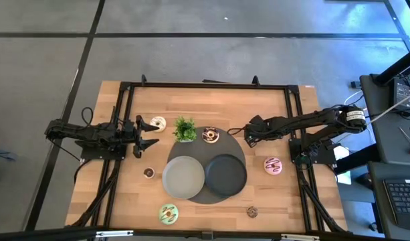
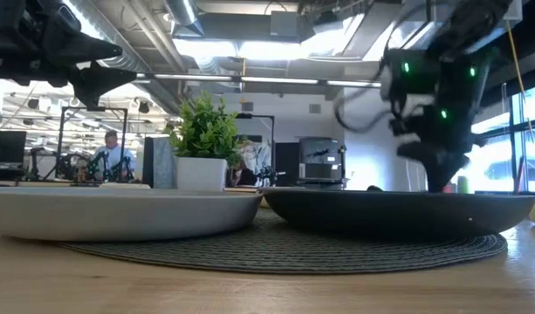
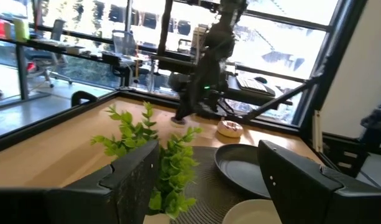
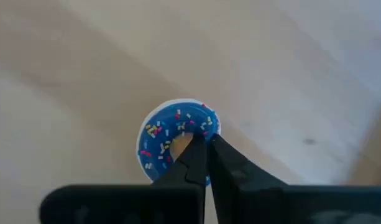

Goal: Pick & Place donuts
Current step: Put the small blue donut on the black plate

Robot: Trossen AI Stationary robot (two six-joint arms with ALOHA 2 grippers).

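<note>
The robot's right gripper needs to release the blue donut, now under it by the mat's far edge, near the middle of the dark plate (image 1: 224,173) on the mat.
A blue donut (image 4: 178,146) with coloured sprinkles is held in my right gripper (image 4: 202,142), which is shut on its ring. In the high view that gripper (image 1: 248,138) stands just right of the dark mat's far edge and hides the donut. The other donuts lie flat: white (image 1: 158,123), chocolate-sprinkled (image 1: 211,136) on the mat, pink (image 1: 273,165), green (image 1: 168,213), and two tiny ones (image 1: 149,173) (image 1: 252,212). My left gripper (image 1: 146,134) hangs open near the white donut, at the table's left, touching nothing. My right gripper has the blue donut by one side of its ring (image 4: 206,127), the two fingers nearly together there and coming from above, pointing down.
A grey plate (image 1: 184,177) and a dark plate (image 1: 225,175) sit side by side on a round dark mat (image 1: 235,148). A small green plant (image 1: 185,129) stands at the mat's far left. Black frame rails run along the table's edges (image 1: 122,107).
</note>
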